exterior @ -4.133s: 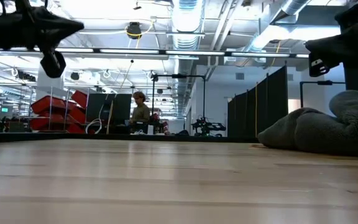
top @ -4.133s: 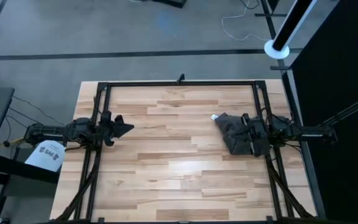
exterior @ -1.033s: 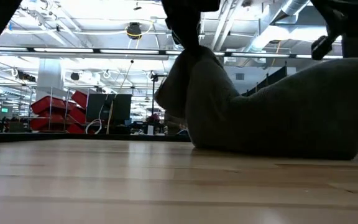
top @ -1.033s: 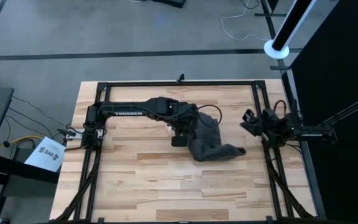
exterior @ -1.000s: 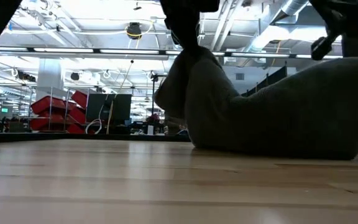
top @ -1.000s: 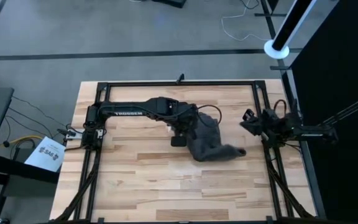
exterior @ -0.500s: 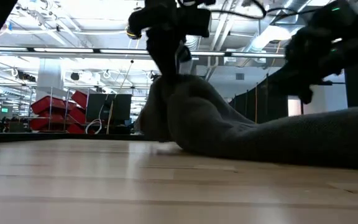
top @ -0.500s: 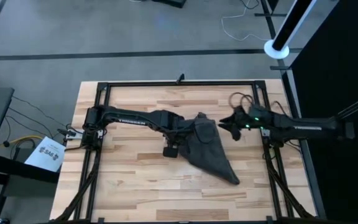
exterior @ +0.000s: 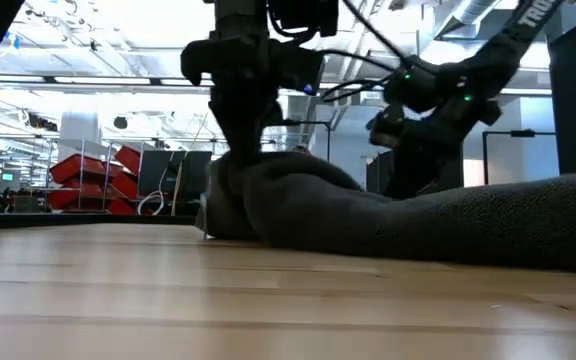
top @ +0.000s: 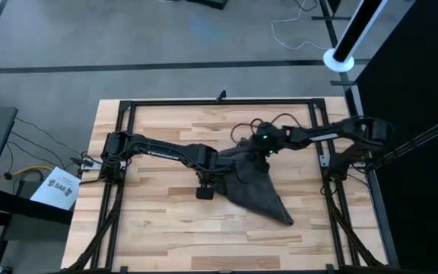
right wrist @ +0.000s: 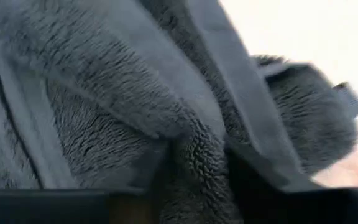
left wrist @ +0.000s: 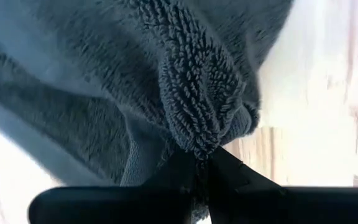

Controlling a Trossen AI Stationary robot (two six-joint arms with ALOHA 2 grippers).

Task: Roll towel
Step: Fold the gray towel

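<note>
The towel's layers are bunched up in my left gripper, so it should open and take a narrower bit of the towel's end (exterior: 225, 208) before shaking the towel out.
The dark grey towel (top: 258, 189) lies bunched on the wooden table, a little right of the middle. It tapers to a tip (top: 286, 219) toward the near right. Its white label does not show. My left gripper (top: 223, 162) is shut on the towel's left end, which also shows in the left wrist view (left wrist: 202, 163) and the low view (exterior: 236, 165). My right gripper (top: 260, 151) reaches in from the right onto the towel's far part, and it too shows in the low view (exterior: 408, 140). In the right wrist view (right wrist: 197, 171) its fingers stand close on either side of a ridge of cloth. My left gripper pinches a gathered bunch of several layers (left wrist: 199, 127) at the towel's left end between its two fingers, from above, pointing down. That end stands a little raised (exterior: 230, 185); the rest lies on the table. My right gripper has a thick fold of terry (right wrist: 194, 152) between its two fingers, on the towel's far side. It comes slanting down from the table's right. The towel lies on the table there.
A black metal frame (top: 219, 101) runs round the table's far and side edges. Bare wood lies to the left of and in front of the towel (top: 166, 221). The room beyond the table shows in the low view.
My left gripper has gone a little to the left and toward the front and come down. It has kept hold of the towel's left end, and the clump has drawn out into a long taper. My right gripper has swung from the table's right edge in to the towel's far side.
</note>
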